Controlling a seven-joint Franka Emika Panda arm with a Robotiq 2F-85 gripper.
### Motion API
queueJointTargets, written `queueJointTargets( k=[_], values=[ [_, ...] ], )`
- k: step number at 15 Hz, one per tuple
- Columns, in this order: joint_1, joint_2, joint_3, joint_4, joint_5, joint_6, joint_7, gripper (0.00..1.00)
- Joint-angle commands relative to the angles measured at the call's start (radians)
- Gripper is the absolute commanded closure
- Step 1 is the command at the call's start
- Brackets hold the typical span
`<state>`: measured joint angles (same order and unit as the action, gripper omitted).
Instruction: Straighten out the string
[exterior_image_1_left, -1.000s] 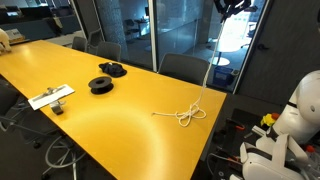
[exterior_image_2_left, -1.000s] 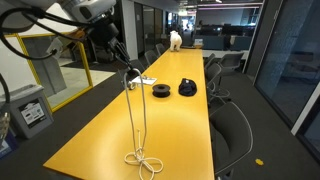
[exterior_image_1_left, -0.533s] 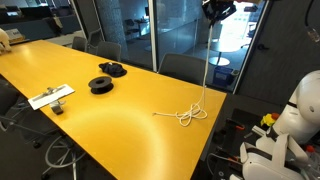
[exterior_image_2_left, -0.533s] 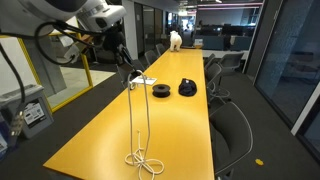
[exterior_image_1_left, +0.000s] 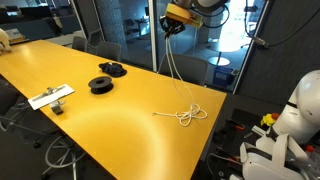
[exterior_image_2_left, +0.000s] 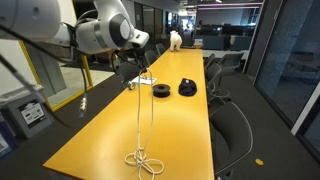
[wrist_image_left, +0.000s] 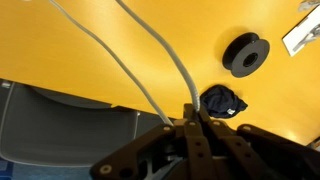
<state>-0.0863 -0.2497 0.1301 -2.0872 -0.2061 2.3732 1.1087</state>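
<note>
The robot's gripper needs to release the string on the bare table (exterior_image_1_left: 112, 119) in front of the round black spool.
The string is a thin white cord. Part of it lies knotted in loops (exterior_image_1_left: 188, 115) near the table's end, and two strands rise from there to my gripper (exterior_image_1_left: 172, 26), high above the table. In an exterior view the strands (exterior_image_2_left: 140, 120) hang almost straight down from the gripper (exterior_image_2_left: 140, 72) to the loops (exterior_image_2_left: 145, 161). In the wrist view my gripper (wrist_image_left: 192, 112) is shut on the string (wrist_image_left: 105, 52), and both strands run away up-left over the yellow table (wrist_image_left: 90, 25).
A black spool (exterior_image_1_left: 102, 84) (exterior_image_1_left: 112, 69) and a flat white item (exterior_image_1_left: 50, 97) lie further along the table. Office chairs (exterior_image_1_left: 185, 68) line the far side. A white robot body (exterior_image_1_left: 300, 110) stands beyond the table's end. Glass walls rise behind.
My gripper has carried the pinched string sideways and toward the spool, over the table's edge. The strands now slant from the loops, which stay in place on the table.
</note>
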Motion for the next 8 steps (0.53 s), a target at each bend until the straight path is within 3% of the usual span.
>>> queueJointTargets(
  k=[1,4,8],
  values=[
    [0.032,0.218,-0.034,0.176,0.094,0.117,-0.073,0.99],
    [0.054,0.398,-0.048,0.292,0.168,0.200,-0.133,0.99],
    [0.072,0.646,-0.042,0.468,0.338,0.226,-0.280,0.99]
  ],
)
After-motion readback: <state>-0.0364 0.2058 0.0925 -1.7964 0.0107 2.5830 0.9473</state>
